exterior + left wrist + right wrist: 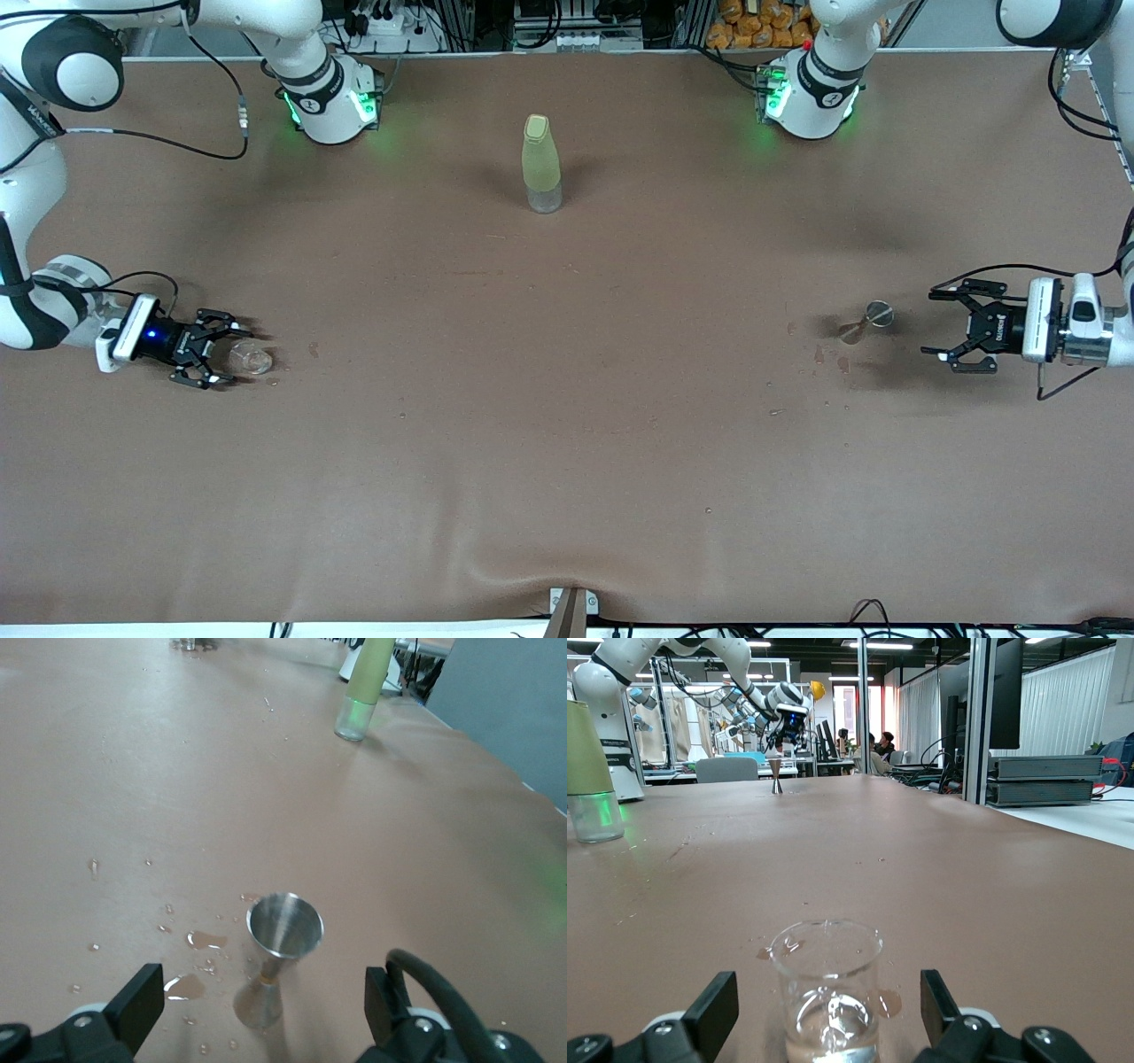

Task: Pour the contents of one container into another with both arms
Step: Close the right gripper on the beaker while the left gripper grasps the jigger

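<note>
My left gripper is to close next on the narrow middle (863, 323) (269, 974) of the steel jigger, just below the jigger's upper cup.
A clear glass beaker (251, 358) (826, 992) with a little liquid in it stands upright at the right arm's end of the table. My right gripper (228, 352) (828, 1003) is low at the table, open, with a finger on each side of the beaker and a gap on both sides. A small steel jigger (873, 319) (282, 948) stands upright at the left arm's end. My left gripper (930, 322) (263, 997) is open, well higher than the jigger and a short way from it, holding nothing.
A tall yellow-green bottle (541, 164) (359, 691) (589, 771) with a clear base stands mid-table toward the robots' bases. Spilled drops (833, 359) (199, 941) lie beside the jigger, and a small wet patch (888, 1001) lies by the beaker.
</note>
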`<action>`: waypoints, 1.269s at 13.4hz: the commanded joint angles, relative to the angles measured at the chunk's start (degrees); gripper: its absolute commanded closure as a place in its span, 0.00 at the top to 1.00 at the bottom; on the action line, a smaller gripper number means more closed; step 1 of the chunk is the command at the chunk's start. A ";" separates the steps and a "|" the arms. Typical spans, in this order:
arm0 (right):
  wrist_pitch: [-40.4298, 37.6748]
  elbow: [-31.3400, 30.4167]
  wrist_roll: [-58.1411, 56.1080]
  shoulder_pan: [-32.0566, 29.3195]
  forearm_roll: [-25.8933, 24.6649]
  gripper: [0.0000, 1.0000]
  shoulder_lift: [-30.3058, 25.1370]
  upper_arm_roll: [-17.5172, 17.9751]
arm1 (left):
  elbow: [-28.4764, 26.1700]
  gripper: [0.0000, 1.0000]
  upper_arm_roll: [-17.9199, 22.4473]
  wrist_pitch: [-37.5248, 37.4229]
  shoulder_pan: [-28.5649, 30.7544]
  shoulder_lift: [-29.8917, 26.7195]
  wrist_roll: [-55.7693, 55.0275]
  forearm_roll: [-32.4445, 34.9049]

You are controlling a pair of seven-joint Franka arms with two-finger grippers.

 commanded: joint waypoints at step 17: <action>-3.44 2.56 0.06 1.90 1.89 0.16 -0.63 0.07 | -1.49 0.80 -0.52 0.06 -0.29 8.53 2.34 -8.11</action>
